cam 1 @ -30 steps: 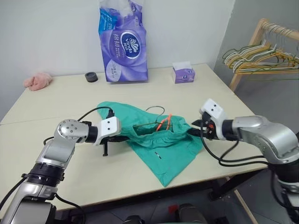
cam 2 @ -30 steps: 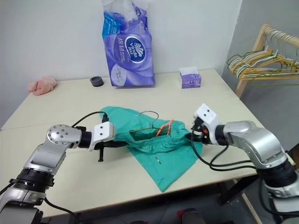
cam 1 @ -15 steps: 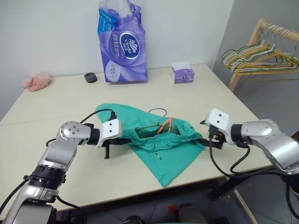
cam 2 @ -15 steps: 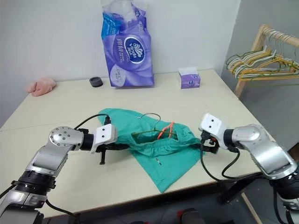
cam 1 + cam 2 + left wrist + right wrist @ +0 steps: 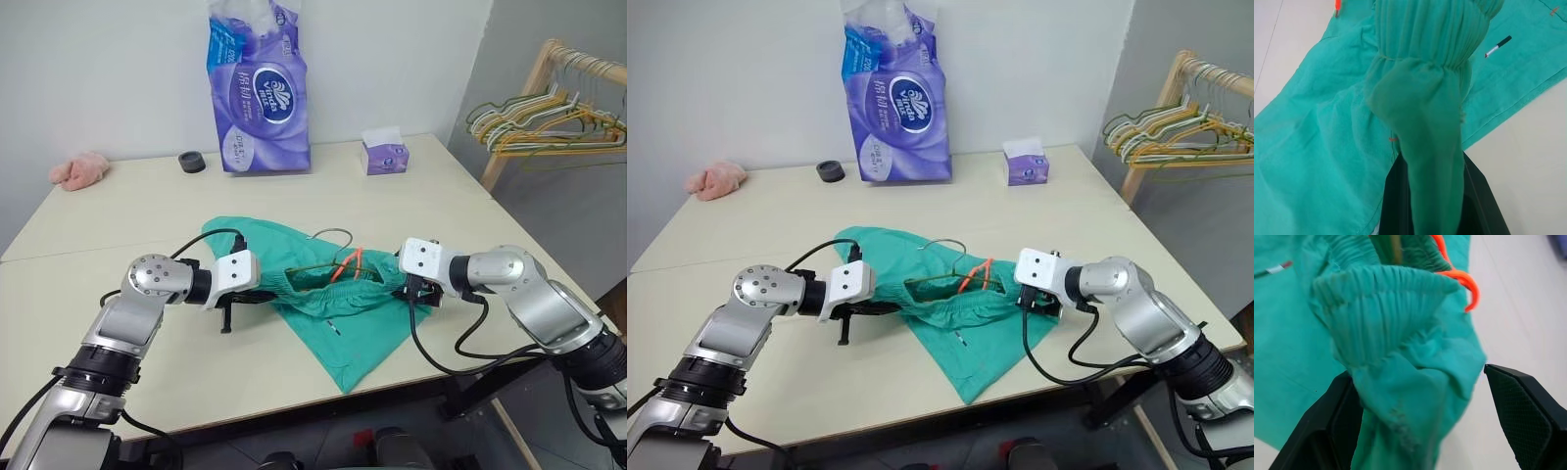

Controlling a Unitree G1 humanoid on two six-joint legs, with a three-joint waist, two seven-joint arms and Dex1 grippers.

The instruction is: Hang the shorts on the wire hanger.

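Note:
The fingers of my right gripper straddle cloth below the shorts' waistband, so I need to move them in and grip the waistband itself (image 5: 1382,316) around the end of the wire hanger.
The teal shorts (image 5: 343,323) lie on the table with their waistband held only at its left end, by my left gripper, and slack toward my open right gripper. My left gripper (image 5: 257,291) is shut on the waistband's left end, the fabric bunched between its fingers (image 5: 1479,205). My right gripper (image 5: 409,291) is open at the waistband's right end. Its fingers (image 5: 1523,416) stand wide apart, with gathered fabric between them lying against one finger only. The wire hanger (image 5: 333,231) lies partly inside the shorts, its hook sticking out behind the waistband. The orange drawstring (image 5: 348,262) hangs beside it.
A tall purple tissue pack (image 5: 257,88), a small purple tissue box (image 5: 384,154), a black round lid (image 5: 192,162) and a pink fluffy cloth (image 5: 80,169) sit along the table's far side. A wooden rack with several hangers (image 5: 549,113) stands at the right.
My right gripper opened wider, rolled, and moved left back onto the waistband's right end after drawing slightly away. My left gripper kept its hold and place.

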